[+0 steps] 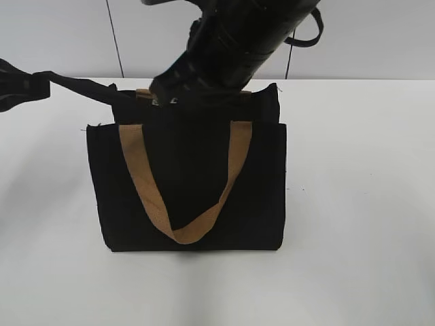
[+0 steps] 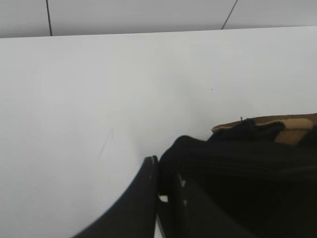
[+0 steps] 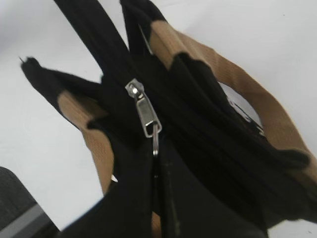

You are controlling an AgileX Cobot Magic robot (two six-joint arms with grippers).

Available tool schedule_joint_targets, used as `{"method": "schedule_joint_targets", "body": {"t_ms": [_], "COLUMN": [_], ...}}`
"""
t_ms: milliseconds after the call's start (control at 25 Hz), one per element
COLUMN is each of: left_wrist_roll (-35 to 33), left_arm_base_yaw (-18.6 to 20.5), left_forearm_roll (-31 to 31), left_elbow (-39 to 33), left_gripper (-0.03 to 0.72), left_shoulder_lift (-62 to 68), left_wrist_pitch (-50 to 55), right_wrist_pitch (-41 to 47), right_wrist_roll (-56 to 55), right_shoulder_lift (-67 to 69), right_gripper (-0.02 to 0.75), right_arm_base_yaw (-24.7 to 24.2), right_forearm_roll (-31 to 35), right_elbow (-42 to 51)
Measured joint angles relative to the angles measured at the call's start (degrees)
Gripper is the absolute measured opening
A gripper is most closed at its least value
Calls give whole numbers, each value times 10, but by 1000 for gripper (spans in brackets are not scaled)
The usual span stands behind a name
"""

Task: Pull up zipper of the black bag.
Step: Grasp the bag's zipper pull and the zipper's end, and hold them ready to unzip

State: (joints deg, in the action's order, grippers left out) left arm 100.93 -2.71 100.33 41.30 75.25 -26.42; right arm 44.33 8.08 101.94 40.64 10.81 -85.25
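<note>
I need to let go of the pull tab with my right gripper just behind the tan handle's end farther from my left gripper (image 1: 244, 113).
The black bag (image 1: 197, 183) stands upright on the white table, its tan handle (image 1: 143, 183) hanging down the front. My right gripper (image 3: 157, 163) comes down from above onto the bag's top edge (image 1: 163, 98) and is shut on the silver pull tab (image 3: 148, 119) of the zipper (image 3: 106, 44). My left gripper (image 2: 166, 173) is shut on the black fabric tail at the bag's left end. It holds the tail stretched out to the left (image 1: 20, 88). The bag's top also shows in the left wrist view (image 2: 247, 148).
The white table (image 1: 367, 204) runs wide on both sides of the bag and in front of it. A pale panelled wall (image 1: 68, 34) stands behind the table's far edge. The right arm (image 1: 231, 34) hides the middle of the bag's top.
</note>
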Motion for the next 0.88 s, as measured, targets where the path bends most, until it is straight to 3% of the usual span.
{"method": "schedule_joint_targets", "body": {"t_ms": [600,880], "left_wrist_roll": [0,1], "left_arm_base_yaw": [1,-1], "left_forearm_roll": [0,0], "left_elbow": [-4,-4], "left_gripper": [20,20], "left_shoulder_lift": [10,10], "left_wrist_pitch": [2,-21], "right_wrist_pitch": [189,220], "right_wrist_roll": [-11,-12], "right_shoulder_lift": [-41,-45], "right_gripper": [-15,-15], "right_arm_base_yaw": [-1,-1], "right_forearm_roll": [-221,-265], "right_elbow": [0,0]}}
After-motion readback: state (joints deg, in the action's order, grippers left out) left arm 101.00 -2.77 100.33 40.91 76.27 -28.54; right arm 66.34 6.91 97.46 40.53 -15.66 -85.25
